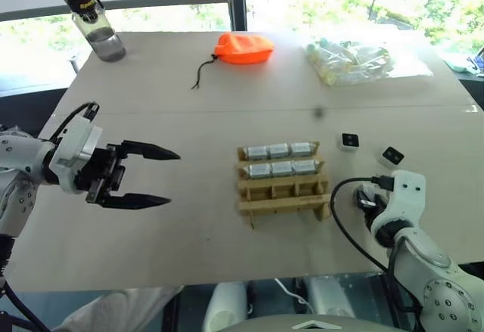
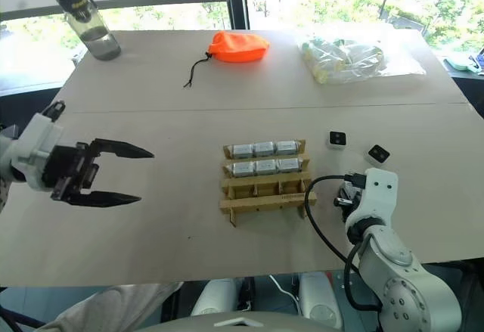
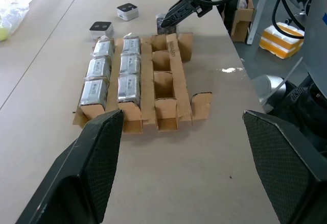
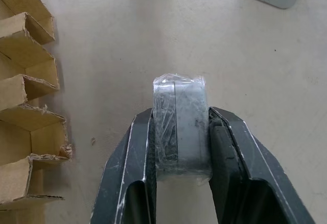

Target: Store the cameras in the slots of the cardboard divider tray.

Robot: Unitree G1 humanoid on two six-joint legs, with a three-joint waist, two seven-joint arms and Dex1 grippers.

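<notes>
The robot's right gripper needs to release the wrapped camera in the near row's end slot (image 1: 260, 192) on the left gripper's side.
The cardboard divider tray (image 1: 281, 205) lies mid-table. Its two far rows hold several wrapped cameras (image 1: 280, 150), and the near row of slots (image 3: 164, 81) stands bare. Two loose cameras (image 1: 349, 141) (image 1: 392, 155) rest on the table right of the tray. My right gripper (image 4: 180, 114) sits at the tray's near right corner, shut on another plastic-wrapped camera (image 4: 179, 101) that rests on or just above the tabletop. My left gripper (image 1: 147, 177) hovers open well left of the tray, pointing toward it, with nothing between its fingers.
An orange drawstring pouch (image 1: 243, 48) and a clear bag of pale tubes (image 1: 349, 60) lie at the far side. A water bottle (image 1: 97, 26) stands at the far left corner. The table's near edge runs just behind my right wrist.
</notes>
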